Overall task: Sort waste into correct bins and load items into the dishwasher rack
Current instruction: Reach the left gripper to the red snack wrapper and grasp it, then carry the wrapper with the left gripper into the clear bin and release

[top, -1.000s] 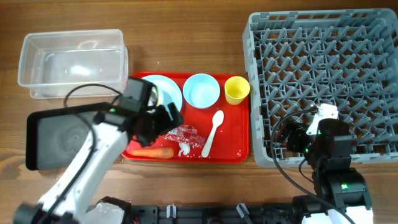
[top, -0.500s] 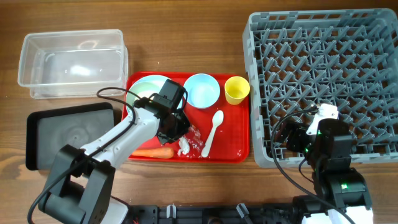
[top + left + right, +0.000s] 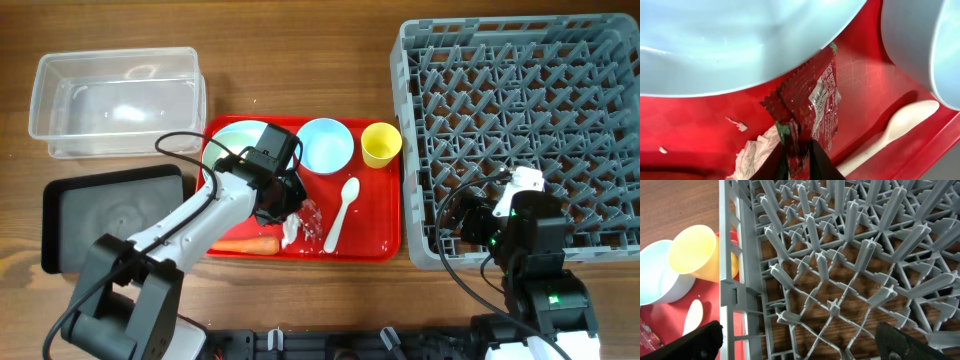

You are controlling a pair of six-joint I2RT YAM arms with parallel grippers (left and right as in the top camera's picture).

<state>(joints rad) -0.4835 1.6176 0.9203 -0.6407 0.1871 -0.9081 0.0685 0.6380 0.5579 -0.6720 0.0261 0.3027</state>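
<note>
The robot's left gripper needs to release the crumpled red-and-white wrapper inside the clear plastic tub (image 3: 150, 122), toward the black tray.
My left gripper (image 3: 287, 205) is shut on the crumpled red-and-white wrapper (image 3: 812, 97), pinching its lower end between the black fingertips (image 3: 822, 162) just above the red tray (image 3: 385, 228). White tissue (image 3: 754, 154) lies against the wrapper's left side, and the orange carrot (image 3: 246, 244) sits near the tray's front edge. A light blue plate (image 3: 740, 40), pale green bowl (image 3: 232, 140), light blue bowl (image 3: 325, 145), yellow cup (image 3: 380, 145) and white spoon (image 3: 340, 212) are on the tray. My right gripper (image 3: 800, 340) stands open and empty over the grey dishwasher rack (image 3: 520, 110), at its front left corner.
The clear plastic tub (image 3: 115, 100) stands at the back left, with the black tray (image 3: 105, 215) in front of it, both left of the red tray. Small pale scraps (image 3: 737, 125) lie on the red tray. The rack fills the right side of the table.
My left gripper swung right over the red tray, came down on the wrapper and shut on it. The wrapper has shifted slightly. The right arm has not moved.
</note>
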